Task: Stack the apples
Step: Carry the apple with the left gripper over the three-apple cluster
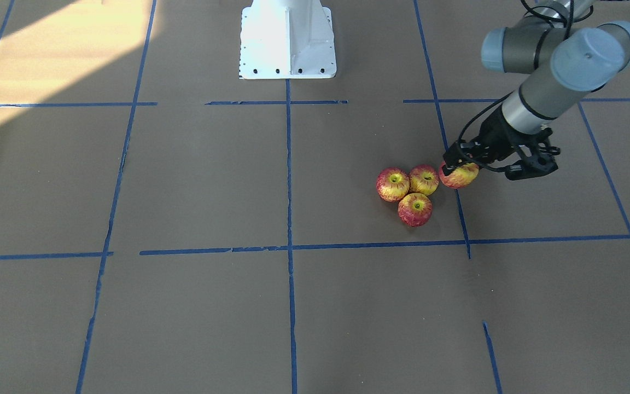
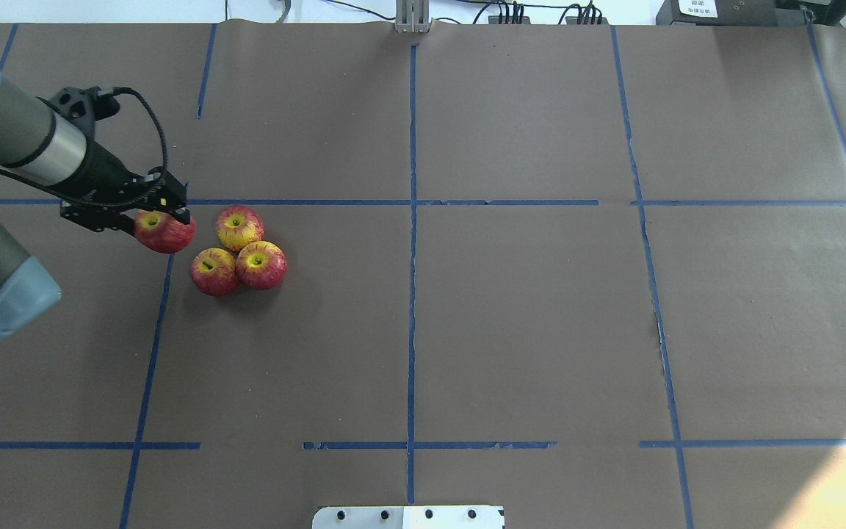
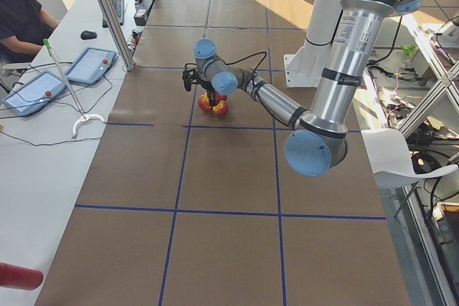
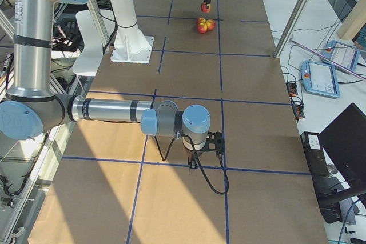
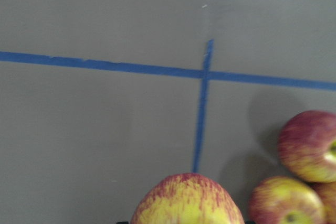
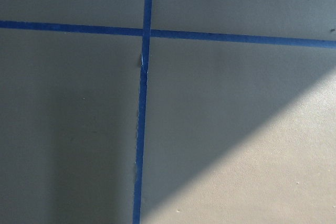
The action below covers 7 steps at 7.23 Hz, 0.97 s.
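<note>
The apple in my left gripper will be let go on top of the tight apple cluster (image 1: 416,181) (image 5: 312,183), over the dip where they meet.
Three apples (image 2: 239,226) (image 2: 214,271) (image 2: 261,264), red with yellow streaks, sit touching in a tight cluster on the brown table. They also show in the front-facing view (image 1: 415,209). My left gripper (image 2: 162,217) is shut on a fourth apple (image 2: 164,231) (image 1: 459,175) and holds it just beside the cluster, on the robot's left of it and slightly above the table. The left wrist view shows this apple (image 5: 186,200) at the bottom edge and the cluster (image 5: 307,145) at the right. My right gripper (image 4: 203,155) shows only in the exterior right view, low over the table and far from the apples; I cannot tell its state.
Blue tape lines (image 2: 412,202) divide the brown paper table into squares. The white robot base (image 1: 287,38) stands at the table's robot side. A side desk with tablets (image 3: 90,64) and a seated person lies along the table's long side, opposite the robot base.
</note>
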Tool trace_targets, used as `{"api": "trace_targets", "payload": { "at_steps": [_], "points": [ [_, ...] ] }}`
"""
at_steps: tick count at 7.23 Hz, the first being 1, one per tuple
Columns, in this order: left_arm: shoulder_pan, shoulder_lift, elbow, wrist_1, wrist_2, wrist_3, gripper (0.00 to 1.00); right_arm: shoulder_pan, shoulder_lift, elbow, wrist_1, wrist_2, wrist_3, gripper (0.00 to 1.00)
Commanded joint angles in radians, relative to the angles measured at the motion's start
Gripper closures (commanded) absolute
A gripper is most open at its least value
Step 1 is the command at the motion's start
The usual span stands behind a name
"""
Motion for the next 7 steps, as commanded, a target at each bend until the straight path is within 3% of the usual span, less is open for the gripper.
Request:
{"api": "trace_targets", "payload": {
  "at_steps": [1, 4, 5, 7],
  "points": [
    [0.072, -0.042, 0.016, 0.04, 0.006, -0.046, 1.0, 0.0, 0.0, 0.0, 0.0, 0.0, 0.0, 0.0],
    [0.082, -0.064, 0.025, 0.04, 0.021, -0.046, 1.0, 0.0, 0.0, 0.0, 0.0, 0.0, 0.0, 0.0],
    [0.082, -0.065, 0.01, 0.041, 0.096, -0.044, 1.0, 0.0, 0.0, 0.0, 0.0, 0.0, 0.0, 0.0],
    [0.082, -0.072, 0.023, 0.04, 0.15, -0.044, 1.0, 0.0, 0.0, 0.0, 0.0, 0.0, 0.0, 0.0]
  ]
}}
